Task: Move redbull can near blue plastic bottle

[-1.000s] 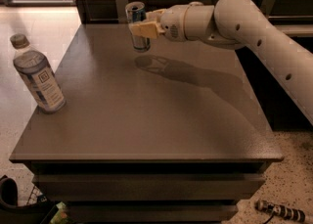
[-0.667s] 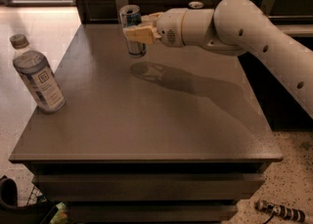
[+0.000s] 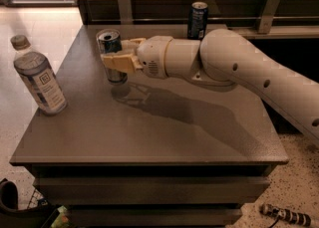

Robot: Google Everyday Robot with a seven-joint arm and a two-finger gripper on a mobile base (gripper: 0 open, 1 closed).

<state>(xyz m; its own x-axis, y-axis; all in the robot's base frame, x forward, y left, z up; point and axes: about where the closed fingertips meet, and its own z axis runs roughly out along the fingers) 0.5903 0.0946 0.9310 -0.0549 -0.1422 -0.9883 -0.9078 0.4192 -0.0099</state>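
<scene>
The redbull can will be released on the grey table (image 3: 79,120) just beside the blue plastic bottle's base, slightly nearer the front.
The redbull can (image 3: 109,43), slim, silver and blue with a silver top, stands upright in my gripper (image 3: 117,53). The tan fingers (image 3: 121,63) are shut around its middle. The can's base is at or just above the grey table (image 3: 164,127), left of centre; I cannot tell whether it touches. The plastic bottle (image 3: 38,76), clear with a grey-tan cap and a white-and-blue label, stands upright near the table's left edge. It is a can's height or so to the left of the gripper and a little nearer the front.
A wider dark navy can (image 3: 198,20) stands at the back edge of the table, behind my white arm (image 3: 249,72). A wooden wall with metal brackets (image 3: 269,8) runs behind. Cables lie on the floor by the table's front corners.
My gripper has carried the redbull can leftward and forward across the table, closer to the bottle. The bottle has not moved.
</scene>
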